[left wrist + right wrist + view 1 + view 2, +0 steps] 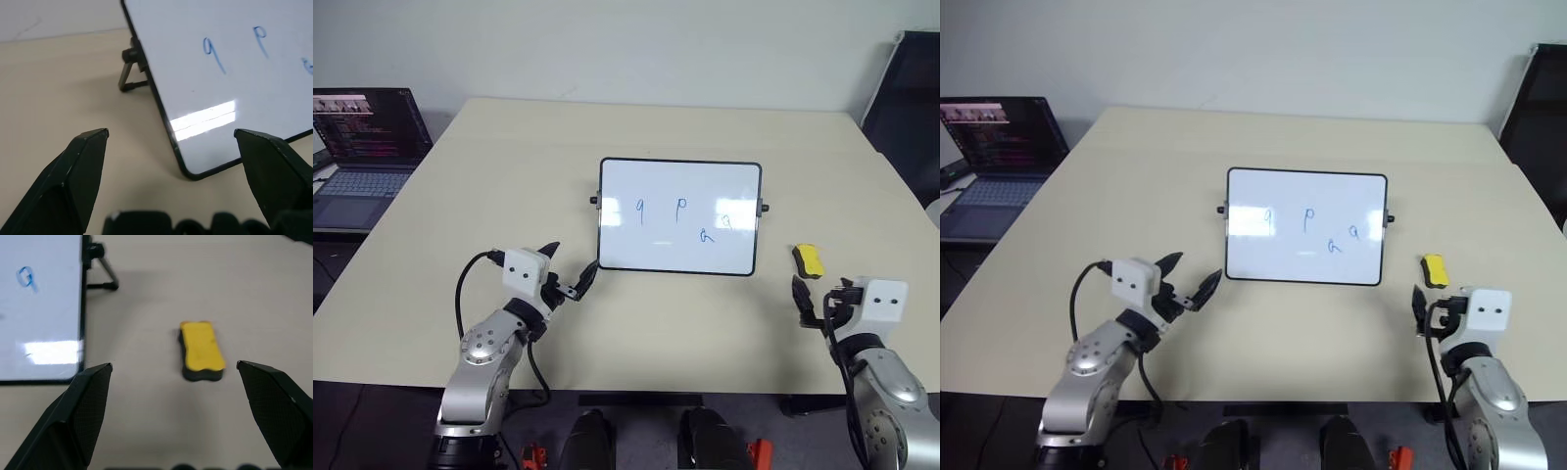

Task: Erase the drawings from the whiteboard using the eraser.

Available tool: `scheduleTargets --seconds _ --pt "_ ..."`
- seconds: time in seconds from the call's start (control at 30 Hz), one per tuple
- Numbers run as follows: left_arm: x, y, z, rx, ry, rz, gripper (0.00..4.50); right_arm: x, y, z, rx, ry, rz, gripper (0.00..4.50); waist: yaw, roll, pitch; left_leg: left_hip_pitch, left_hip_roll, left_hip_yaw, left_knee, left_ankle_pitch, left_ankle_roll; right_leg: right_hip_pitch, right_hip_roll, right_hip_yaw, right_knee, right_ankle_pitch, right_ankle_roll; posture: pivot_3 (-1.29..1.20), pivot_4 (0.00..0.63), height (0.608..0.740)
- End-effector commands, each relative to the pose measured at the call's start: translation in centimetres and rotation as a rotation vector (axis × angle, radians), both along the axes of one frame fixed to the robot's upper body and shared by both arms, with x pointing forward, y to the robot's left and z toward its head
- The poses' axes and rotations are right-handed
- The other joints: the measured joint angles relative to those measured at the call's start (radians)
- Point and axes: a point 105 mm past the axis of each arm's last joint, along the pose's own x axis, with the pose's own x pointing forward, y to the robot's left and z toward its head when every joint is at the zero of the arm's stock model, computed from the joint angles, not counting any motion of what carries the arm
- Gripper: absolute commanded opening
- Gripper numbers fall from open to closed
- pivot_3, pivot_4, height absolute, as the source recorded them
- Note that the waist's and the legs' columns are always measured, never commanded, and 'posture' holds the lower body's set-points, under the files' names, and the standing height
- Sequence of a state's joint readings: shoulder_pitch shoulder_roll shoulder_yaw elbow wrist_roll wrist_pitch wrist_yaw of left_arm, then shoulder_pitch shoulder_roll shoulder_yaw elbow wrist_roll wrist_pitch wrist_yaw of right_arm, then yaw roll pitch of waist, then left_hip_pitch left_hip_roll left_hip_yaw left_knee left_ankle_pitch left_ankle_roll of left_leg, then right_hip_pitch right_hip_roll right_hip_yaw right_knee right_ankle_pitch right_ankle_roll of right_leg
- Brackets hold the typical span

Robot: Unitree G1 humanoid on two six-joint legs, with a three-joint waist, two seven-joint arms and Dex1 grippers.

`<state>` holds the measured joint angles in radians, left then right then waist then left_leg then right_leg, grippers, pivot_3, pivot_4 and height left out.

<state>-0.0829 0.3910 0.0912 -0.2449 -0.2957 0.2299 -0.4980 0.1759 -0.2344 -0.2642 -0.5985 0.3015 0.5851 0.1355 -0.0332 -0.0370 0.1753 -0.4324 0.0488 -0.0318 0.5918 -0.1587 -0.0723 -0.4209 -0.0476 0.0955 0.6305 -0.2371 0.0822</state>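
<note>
Next, I need to close my right gripper on the long sides of the yellow eraser [809, 261] [202, 350], around its middle, so that the end farthest from me sticks out.
The whiteboard [680, 186] stands propped on small feet in the middle of the beige table, its face toward me. The drawings [681, 207] are thin blue letter-like marks across its middle, also visible in the left wrist view [213, 53]. The eraser [810, 260], a small yellow block with a dark underside, lies flat on the table just right of the board. My right gripper [815, 299] is open, a short way in front of the eraser [201, 350] and apart from it. My left gripper [573, 262] is open and empty near the board's lower left corner [188, 171].
An open laptop [362, 147] sits on a lower surface past the table's left edge. A dark flat panel [911, 88] stands at the far right corner. The table's near edge runs just below both arms.
</note>
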Motion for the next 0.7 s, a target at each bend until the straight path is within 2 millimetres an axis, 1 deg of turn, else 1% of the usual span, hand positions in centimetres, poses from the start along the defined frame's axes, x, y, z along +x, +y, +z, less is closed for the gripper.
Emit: scheduleTargets --seconds 0.03,0.13,0.2,0.27,0.37,0.43,0.57,0.7 --pt "-0.6 -1.5 3.4 -0.007 -0.07 -0.223 4.5 0.6 2.0 2.2 -0.01 -0.055 0.086 4.48 -0.001 0.0 0.0 0.0 0.0 0.0 0.0 0.0 0.0 0.0 0.0 0.0 0.0 0.0 0.0 0.0 0.15 0.74" --pt "0.1 -1.7 4.9 0.02 -0.077 -0.324 4.5 1.0 2.1 3.2 -0.014 -0.072 0.065 4.48 0.0 0.0 0.0 0.0 0.0 0.0 0.001 0.0 0.0 0.0 0.0 0.0 0.0 0.0 0.0 0.0 0.15 0.74" --pt "0.6 -2.5 6.0 0.043 -0.08 -0.418 4.5 1.4 1.9 4.0 0.008 -0.082 0.029 4.48 0.001 0.0 0.0 0.0 0.0 0.0 0.002 0.0 0.0 0.001 0.0 0.0 0.0 0.0 0.0 0.0 0.15 0.74" --pt "0.6 -4.3 6.8 0.073 -0.071 -0.536 4.5 2.1 1.2 4.5 0.02 -0.09 -0.019 4.48 0.002 0.0 0.0 0.0 0.0 0.0 0.002 0.0 0.0 0.001 0.0 0.0 0.0 0.0 0.0 0.0 0.15 0.74" --pt "0.6 -6.5 7.3 0.158 -0.072 -0.671 4.5 3.0 0.0 4.5 0.027 -0.064 -0.084 4.48 0.002 0.0 0.0 -0.001 -0.001 -0.001 0.002 0.0 0.0 0.002 0.001 0.001 0.0 0.0 0.0 0.0 0.15 0.74" --pt "0.3 -7.4 7.5 0.211 -0.074 -0.749 4.5 3.5 -0.6 4.5 0.017 -0.055 -0.114 4.48 0.001 0.0 0.0 -0.001 -0.001 -0.001 0.002 0.0 0.0 0.002 0.001 0.001 0.0 0.001 0.001 0.0 0.15 0.74" --pt "-0.1 -9.8 8.7 0.251 -0.092 -0.887 4.5 5.1 -2.1 4.1 0.034 -0.004 -0.137 4.48 -0.002 0.001 0.0 -0.001 0.0 -0.004 0.0 0.0 0.001 0.001 0.004 0.001 0.001 0.0 0.002 0.0 0.15 0.74" --pt "-0.2 -11.1 9.2 0.278 -0.107 -0.968 4.5 6.4 -3.1 4.0 0.019 0.015 -0.132 4.48 -0.004 0.001 0.0 -0.001 0.0 -0.004 0.001 0.0 0.001 0.001 0.005 0.001 0.002 0.0 0.002 0.0 0.15 0.74"
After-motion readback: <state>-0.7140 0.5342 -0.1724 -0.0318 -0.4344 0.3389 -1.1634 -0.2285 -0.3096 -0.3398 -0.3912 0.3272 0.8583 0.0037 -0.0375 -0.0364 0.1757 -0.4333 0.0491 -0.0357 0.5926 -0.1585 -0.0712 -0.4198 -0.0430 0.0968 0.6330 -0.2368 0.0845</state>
